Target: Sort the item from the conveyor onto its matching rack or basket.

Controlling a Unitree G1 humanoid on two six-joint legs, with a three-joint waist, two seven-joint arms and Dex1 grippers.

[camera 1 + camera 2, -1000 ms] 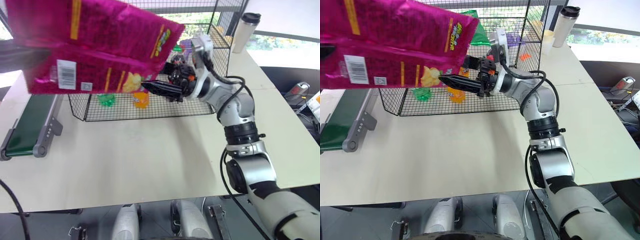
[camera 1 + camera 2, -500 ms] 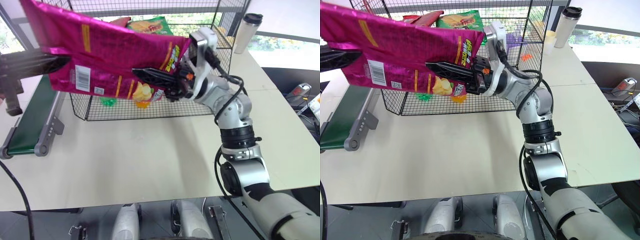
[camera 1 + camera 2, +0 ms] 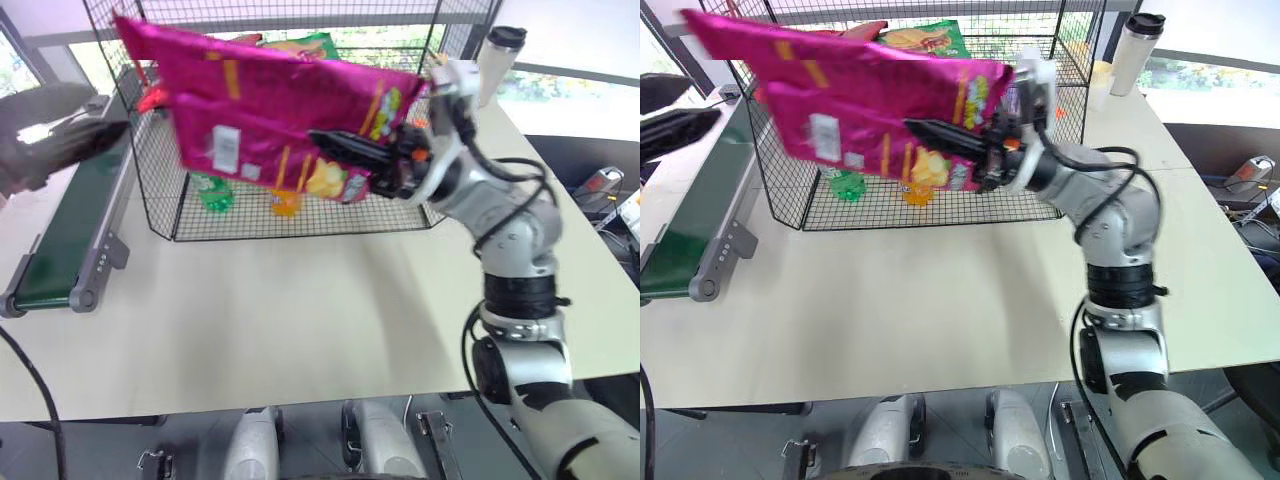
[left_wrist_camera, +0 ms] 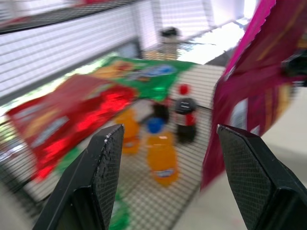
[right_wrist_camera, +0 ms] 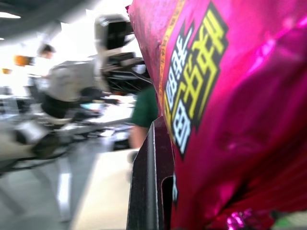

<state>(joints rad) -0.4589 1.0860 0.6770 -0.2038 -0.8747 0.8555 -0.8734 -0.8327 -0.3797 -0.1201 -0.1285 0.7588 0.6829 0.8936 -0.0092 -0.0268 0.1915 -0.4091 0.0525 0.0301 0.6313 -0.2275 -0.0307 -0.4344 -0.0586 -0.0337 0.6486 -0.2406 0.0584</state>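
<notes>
Next, my right gripper releases the crisp bag on the shelf (image 3: 368, 54) next to the green bag, toward the steel tumbler.
The item, a magenta-pink crisp bag (image 3: 270, 110), hangs in the air in front of the black wire rack (image 3: 300, 225). My right gripper (image 3: 322, 141) is shut on the bag's right end, and one of its fingers (image 5: 148, 182) lies flat against the foil. To the left, over the conveyor (image 3: 60, 240), my left gripper (image 3: 680, 125) is clear of the bag. Its jaws stand open with nothing between them (image 4: 168, 158), and the bag (image 4: 254, 86) shows just beyond one finger.
In the rack lie red bags (image 4: 62, 115) and a green bag (image 4: 144, 74) on the shelf. Orange bottles (image 4: 160, 153) and a cola bottle (image 4: 184, 117) stand on the wire floor. A steel tumbler (image 3: 497, 60) stands at the table's back right.
My left gripper has opened, let go of the bag and stayed about where it was at the left. The right gripper has shut on the bag and carried it to the right, nearer the rack.
</notes>
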